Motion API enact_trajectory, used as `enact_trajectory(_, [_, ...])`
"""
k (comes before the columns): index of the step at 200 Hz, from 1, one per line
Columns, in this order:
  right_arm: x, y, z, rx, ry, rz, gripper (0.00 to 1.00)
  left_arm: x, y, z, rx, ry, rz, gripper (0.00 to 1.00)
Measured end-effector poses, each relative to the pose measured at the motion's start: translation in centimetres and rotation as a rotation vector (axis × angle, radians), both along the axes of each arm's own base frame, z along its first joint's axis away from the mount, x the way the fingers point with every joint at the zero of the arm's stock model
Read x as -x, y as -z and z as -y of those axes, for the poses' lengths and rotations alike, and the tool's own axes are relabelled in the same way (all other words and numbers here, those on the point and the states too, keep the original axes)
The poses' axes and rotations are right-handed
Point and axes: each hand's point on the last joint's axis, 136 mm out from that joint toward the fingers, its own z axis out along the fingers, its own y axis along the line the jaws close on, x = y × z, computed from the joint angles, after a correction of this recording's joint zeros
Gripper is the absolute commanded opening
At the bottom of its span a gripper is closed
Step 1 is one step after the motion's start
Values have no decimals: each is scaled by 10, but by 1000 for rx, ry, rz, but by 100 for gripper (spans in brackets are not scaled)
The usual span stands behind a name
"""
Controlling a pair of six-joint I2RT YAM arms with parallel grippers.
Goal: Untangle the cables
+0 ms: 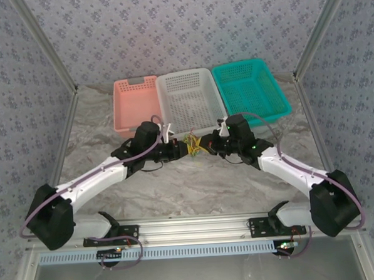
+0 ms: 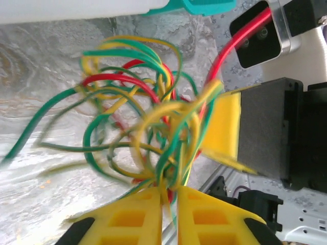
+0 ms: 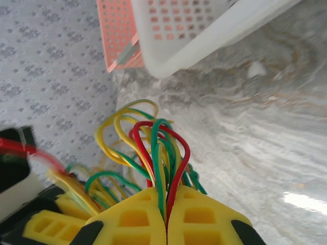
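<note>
My left gripper pinches crossed cable at the tangle's base; it should open, grab strands of cable (image 2: 192,140) beside my right gripper and pull them away while my right gripper holds.
The cables (image 1: 192,145) form a small tangle of yellow, green and red wires held above the table between both arms, just in front of the white basket. My left gripper (image 2: 170,196) is shut on a few strands at the bundle's base, loops (image 2: 153,122) fanning out above it. My right gripper (image 3: 166,204) is shut on red, green and yellow wires (image 3: 158,148) that arch up from its yellow fingers (image 3: 135,217). In the top view the left gripper (image 1: 179,149) and right gripper (image 1: 207,146) face each other across the bundle. The right gripper's yellow pad (image 2: 227,125) shows beside the tangle.
A pink basket (image 1: 135,102), a white basket (image 1: 188,97) and a teal basket (image 1: 250,89) stand in a row at the back. Marbled tabletop (image 1: 196,190) lies bare in front of the arms. Metal frame posts flank both sides.
</note>
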Motion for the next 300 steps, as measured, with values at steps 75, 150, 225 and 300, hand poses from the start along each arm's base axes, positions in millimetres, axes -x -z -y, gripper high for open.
enact_trajectory(75, [7, 35, 32, 196, 23, -53, 0, -4, 22, -52, -94, -169, -100, 42])
enact_trajectory(150, [12, 29, 12, 234, -84, -12, 0, -13, -4, 3, -43, -30, -101, 42])
enact_trajectory(225, [17, 33, 11, 244, -105, -34, 0, -10, 32, 18, -115, 48, -125, 16])
enact_trajectory(300, [14, 32, 21, 236, -84, -52, 0, -10, 30, 17, -132, 39, -78, 0])
